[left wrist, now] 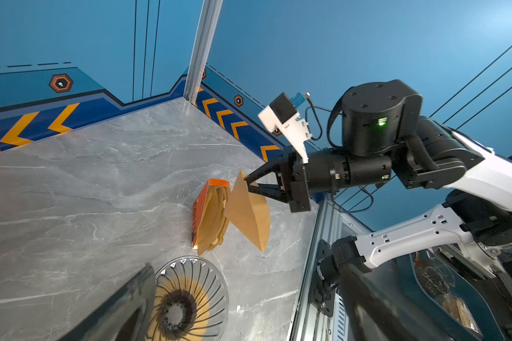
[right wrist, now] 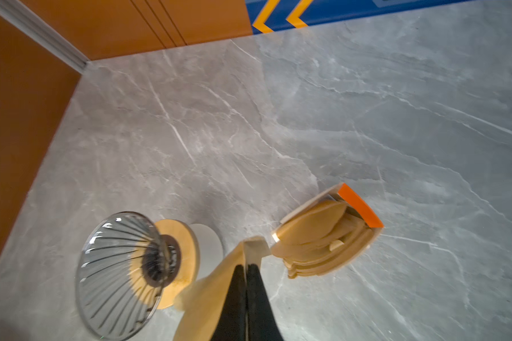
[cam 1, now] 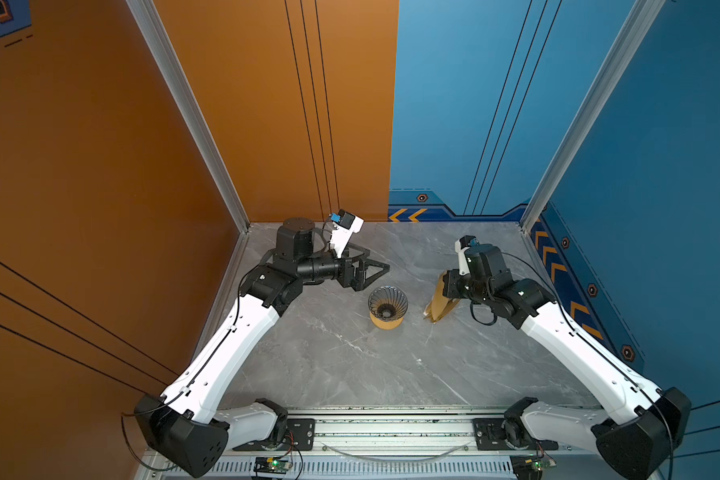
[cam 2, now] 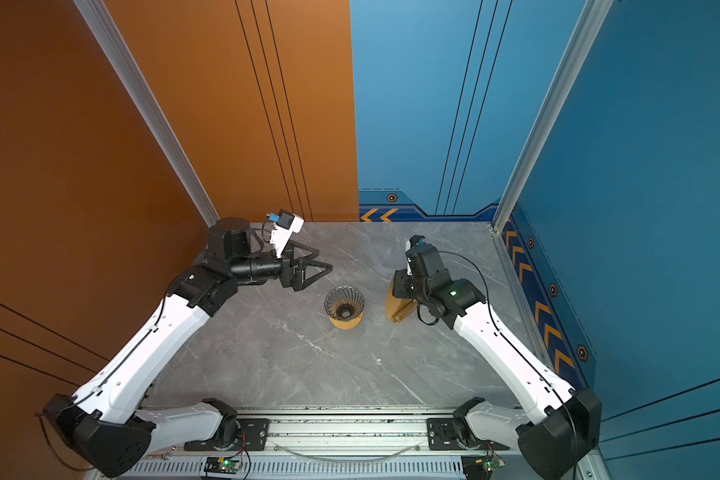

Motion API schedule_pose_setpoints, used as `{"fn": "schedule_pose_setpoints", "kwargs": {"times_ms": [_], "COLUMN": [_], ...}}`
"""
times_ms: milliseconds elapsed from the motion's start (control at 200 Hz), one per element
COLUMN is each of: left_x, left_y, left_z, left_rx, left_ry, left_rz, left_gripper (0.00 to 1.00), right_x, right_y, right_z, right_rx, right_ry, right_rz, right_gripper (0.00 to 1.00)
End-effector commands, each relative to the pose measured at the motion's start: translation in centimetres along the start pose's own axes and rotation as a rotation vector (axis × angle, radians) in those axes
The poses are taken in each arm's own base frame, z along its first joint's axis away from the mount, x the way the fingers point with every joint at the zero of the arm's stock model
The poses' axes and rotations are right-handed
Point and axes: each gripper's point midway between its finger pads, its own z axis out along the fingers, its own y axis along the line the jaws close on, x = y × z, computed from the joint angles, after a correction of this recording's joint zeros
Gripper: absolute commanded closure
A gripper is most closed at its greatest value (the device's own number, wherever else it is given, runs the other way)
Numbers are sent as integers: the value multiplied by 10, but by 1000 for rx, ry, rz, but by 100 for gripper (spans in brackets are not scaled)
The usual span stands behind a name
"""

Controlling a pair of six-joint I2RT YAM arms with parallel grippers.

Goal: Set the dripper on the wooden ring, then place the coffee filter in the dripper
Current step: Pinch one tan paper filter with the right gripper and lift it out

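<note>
My right gripper has the coffee filter. It will let go of the filter inside the dripper's clear ribbed cone [cam 1: 386,301] [right wrist: 122,275], above the tan wooden ring.
The dripper [cam 1: 387,302] [cam 2: 344,304], a clear ribbed cone on a tan wooden ring, stands upright mid-table and holds nothing. The left wrist view shows the same dripper [left wrist: 191,295]. To its right, my right gripper [left wrist: 248,182] [right wrist: 246,267] is shut on the rim of the coffee filter [left wrist: 249,214] [right wrist: 207,298], a flat tan paper cone hanging point-down close to the table. My left gripper [cam 1: 377,259] [cam 2: 323,259] is open and holds nothing, behind and left of the dripper. One of its fingers [left wrist: 124,304] shows as a dark blur beside the dripper.
An orange card box of stacked brown filters stands right beside the held filter. Orange and blue walls close the table's back and sides. A metal rail [cam 1: 391,428] runs along the front.
</note>
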Motion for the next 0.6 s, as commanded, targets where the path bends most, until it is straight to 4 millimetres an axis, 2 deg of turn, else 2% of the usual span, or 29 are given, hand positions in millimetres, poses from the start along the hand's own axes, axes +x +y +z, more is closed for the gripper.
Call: {"fn": "schedule_pose_setpoints", "kwargs": {"times_ms": [0, 80, 280, 596], "left_x": [-5, -8, -13, -14], "left_y": [4, 10, 16, 14], "left_z": [-9, -13, -18, -19], "left_rx": [-32, -47, -53, -43], "left_ry": [-25, -37, -66, -68], "left_rz": [-4, -13, -31, -32], "left_gripper": [2, 2, 2, 2], "right_x": [-3, -6, 1, 16], "right_y": [31, 50, 91, 113], "right_z": [-18, -22, -16, 8], "right_rx": [-120, -200, -340, -374], "right_ry": [29, 47, 148, 267], "right_rz": [-35, -31, -55, -77], "right_gripper": [98, 96, 93, 91]}}
